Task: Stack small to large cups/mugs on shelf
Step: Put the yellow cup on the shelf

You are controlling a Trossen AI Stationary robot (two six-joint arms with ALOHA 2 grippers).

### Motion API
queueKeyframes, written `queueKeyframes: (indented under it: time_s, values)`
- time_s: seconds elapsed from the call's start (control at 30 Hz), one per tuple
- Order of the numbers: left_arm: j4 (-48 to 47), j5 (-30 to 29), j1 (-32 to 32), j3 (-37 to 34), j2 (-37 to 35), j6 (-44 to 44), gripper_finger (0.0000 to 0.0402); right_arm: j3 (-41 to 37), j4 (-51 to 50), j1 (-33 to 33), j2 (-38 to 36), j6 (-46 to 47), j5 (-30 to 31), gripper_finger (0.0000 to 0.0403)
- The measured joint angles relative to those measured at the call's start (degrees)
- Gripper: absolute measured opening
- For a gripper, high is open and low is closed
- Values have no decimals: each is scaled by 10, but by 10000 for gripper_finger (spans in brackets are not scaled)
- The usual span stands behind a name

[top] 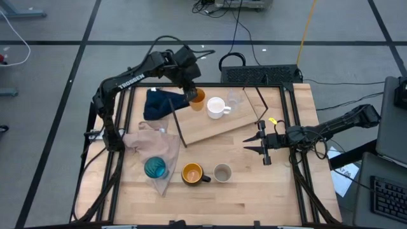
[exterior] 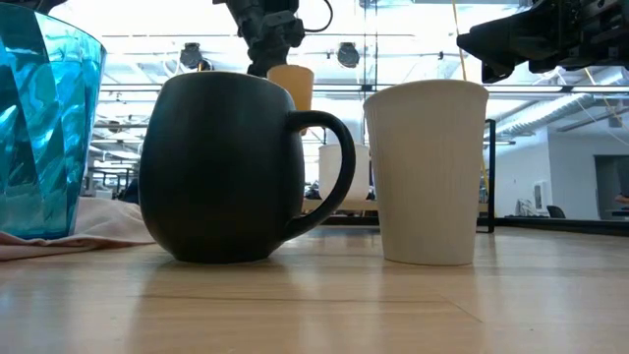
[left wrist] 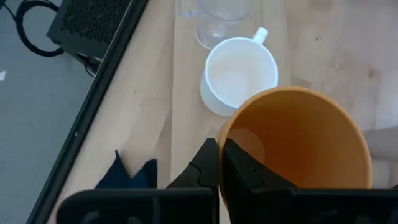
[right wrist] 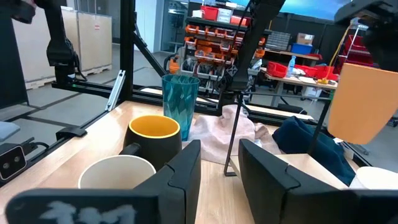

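My left gripper is going to set down the orange cup. Next, I let go of it on the shelf board (top: 197,111) (left wrist: 215,144) between the white handled mug and the dark blue cloth.
My left gripper (top: 191,93) is over the far left end of the shelf (top: 210,128), shut on the small orange cup (top: 198,98). The white handled mug (top: 217,107) and the clear cup (top: 234,100) stand upright on the shelf board beside it. Near the table's front edge, the teal tumbler (top: 154,167) stands on the pinkish cloth. The dark mug with orange inside (top: 193,173) and the grey-beige cup (top: 222,172) stand on the tabletop. My right gripper (top: 255,144) hangs open above the table to the right of the shelf, touching nothing. My left gripper pinches the orange cup's rim (left wrist: 222,132), with one finger (left wrist: 249,169) inside the cup and the other (left wrist: 204,165) outside. The fingers come from above, slanting from the table's left. The cup (exterior: 292,87) hangs mouth up, slightly tilted, lifted clear of the shelf.
A dark blue cloth (top: 159,102) lies at the shelf's left end and a pinkish-beige cloth (top: 156,145) in front of it. Thin black rods (top: 178,124) rise at the shelf's ends. A black frame (top: 294,127) runs along the table's edges. Bare tabletop (top: 254,191) lies at front right.
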Motion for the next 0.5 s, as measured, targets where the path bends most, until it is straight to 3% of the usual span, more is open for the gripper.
queueKeyframes:
  time_s: [0.33,0.5]
  values:
    - [39,-11,3,-92,4,0,2,0,-1,0,0,0,0,100]
    - [80,12,2,-125,4,9,3,0,-1,0,0,0,0,100]
